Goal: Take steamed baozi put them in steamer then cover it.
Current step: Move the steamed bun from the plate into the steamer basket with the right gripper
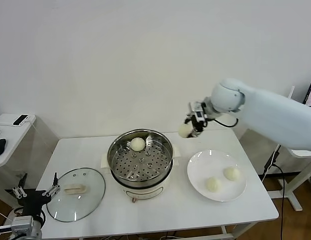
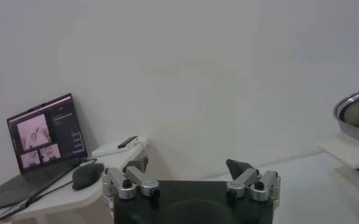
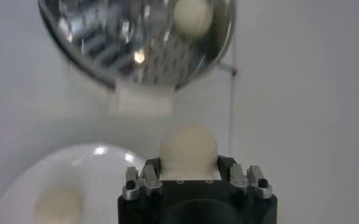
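Note:
Next, my right gripper lets go of the baozi on the steamer's tray [image 1: 124, 159] between the baozi there and the glass cover. The held baozi is now between plate and steamer.
My right gripper [image 1: 188, 129] hangs in the air between the plate and the steamer [image 1: 168, 151], shut on one steamed baozi [image 1: 185, 130]. In the right wrist view that bun [image 3: 188, 149] sits between the jaws of the right gripper [image 3: 188, 162], with the steamer [image 3: 106, 42] farther off. One baozi [image 1: 137, 144] lies on the perforated tray at the pot's far side. Two more baozi [image 1: 232, 173] [image 1: 213, 184] rest on the white plate [image 1: 205, 161]. The glass cover [image 1: 92, 196] lies flat on the table left of the steamer. My left gripper [image 1: 37, 190] is parked open off the table's front left corner.
A side table [image 1: 7, 131] with a phone and a mouse stands at the far left; the left wrist view shows a laptop [image 2: 42, 134] on it. The steamer stands mid-table, the plate to its right near the table's right edge.

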Robot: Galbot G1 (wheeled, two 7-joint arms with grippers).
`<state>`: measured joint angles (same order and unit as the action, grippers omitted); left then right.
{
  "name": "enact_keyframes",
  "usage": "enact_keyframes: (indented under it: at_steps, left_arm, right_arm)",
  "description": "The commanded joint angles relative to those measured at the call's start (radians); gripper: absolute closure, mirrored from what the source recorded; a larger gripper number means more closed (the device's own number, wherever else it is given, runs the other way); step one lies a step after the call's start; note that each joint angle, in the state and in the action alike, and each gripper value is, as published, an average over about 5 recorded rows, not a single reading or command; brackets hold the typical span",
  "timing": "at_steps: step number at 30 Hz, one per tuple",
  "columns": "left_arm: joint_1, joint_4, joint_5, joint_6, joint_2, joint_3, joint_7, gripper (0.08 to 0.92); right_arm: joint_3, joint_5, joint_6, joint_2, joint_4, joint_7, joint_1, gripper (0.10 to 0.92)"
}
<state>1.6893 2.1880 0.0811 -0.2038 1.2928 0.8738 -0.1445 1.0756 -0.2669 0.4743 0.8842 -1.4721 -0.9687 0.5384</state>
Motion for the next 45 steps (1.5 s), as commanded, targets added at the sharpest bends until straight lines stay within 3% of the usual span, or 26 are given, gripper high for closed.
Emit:
enact_keyframes:
  at_steps: [1,18,45]
  left_arm:
    - [-0.006,-0.010,-0.010,-0.002,-0.002,0.001,0.000,0.177]
    - [-0.006,0.005,-0.034,0.005,0.014,0.012,-0.001,0.177]
    - [-0.003,0.007,-0.043,0.011,0.012,0.020,0.002,0.177]
  right_arm:
    - [0.045,-0.203,0.115,0.366,0.062,0.088,0.079,0.432]
    - [0.078,-0.134,0.150,0.639,0.333,0.119,-0.128,0.431]
    - [0.096,-0.041,0.118,0.641,0.386,0.064,-0.171,0.422]
